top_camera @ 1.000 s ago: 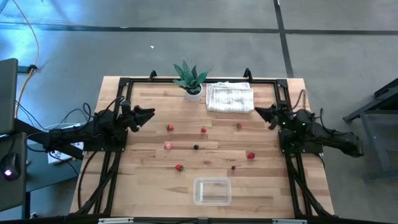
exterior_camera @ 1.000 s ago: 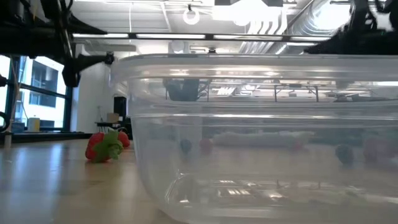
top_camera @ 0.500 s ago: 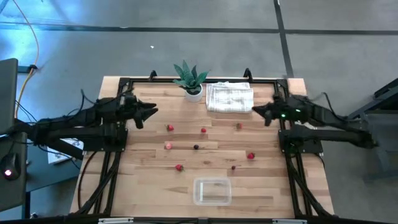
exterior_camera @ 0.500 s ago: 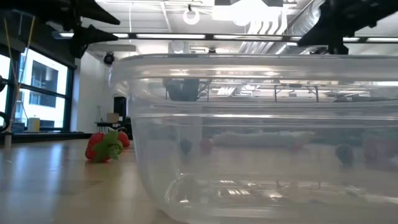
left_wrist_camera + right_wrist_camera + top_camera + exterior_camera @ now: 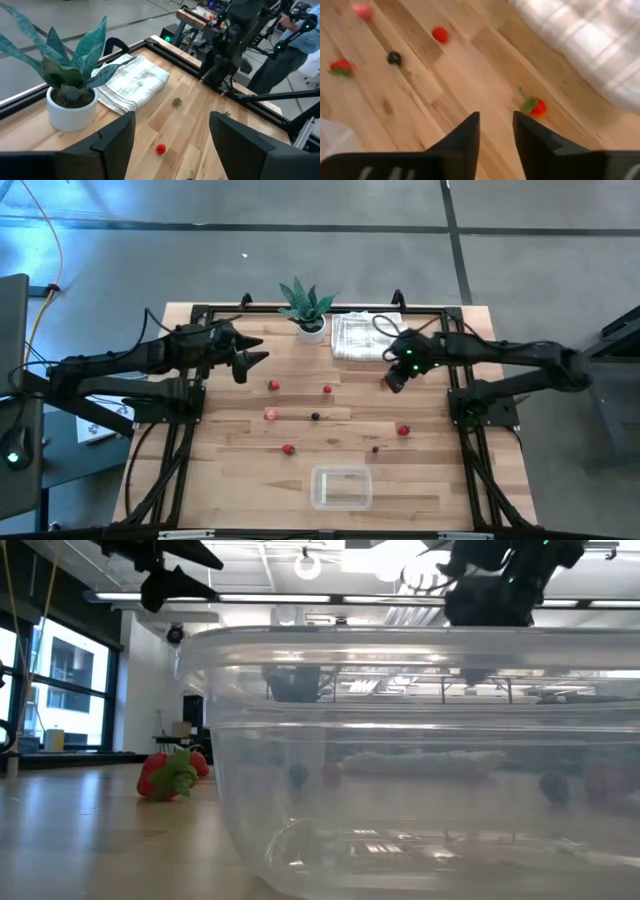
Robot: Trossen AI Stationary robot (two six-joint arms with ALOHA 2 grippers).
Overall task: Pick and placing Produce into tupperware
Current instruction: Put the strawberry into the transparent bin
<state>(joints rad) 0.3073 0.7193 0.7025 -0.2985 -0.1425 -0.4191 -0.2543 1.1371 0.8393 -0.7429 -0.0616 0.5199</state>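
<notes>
The green top of the strawberry (image 5: 384,383) (image 5: 530,104) nearest the folded white cloth is the next spot my right gripper should close on.
The produce lies scattered over the wooden table: red pieces (image 5: 273,385) (image 5: 327,389), a pinkish one (image 5: 270,414), a dark one (image 5: 315,416), and strawberries (image 5: 403,430) (image 5: 288,448). The clear tupperware (image 5: 341,487) stands near the front edge and fills the low view (image 5: 420,760). My right gripper (image 5: 392,382) (image 5: 496,131) hovers open, tipped down, over the table near the cloth, with one strawberry (image 5: 536,107) just ahead of its fingers. My left gripper (image 5: 254,361) (image 5: 171,145) hangs open above the table's left part, holding nothing.
A potted plant (image 5: 308,310) and a folded white cloth (image 5: 368,337) stand at the far edge. A black frame rail (image 5: 190,380) runs along the table's sides. A person (image 5: 295,35) shows beyond the right side. A strawberry (image 5: 165,776) lies left of the tupperware.
My left gripper has risen and my right one has come down, both reaching in over the table. My right gripper has gone toward the table's left, past the cloth's near corner, and tipped downward. My left gripper has gone toward the table's right edge. The produce and the tupperware have stayed put.
</notes>
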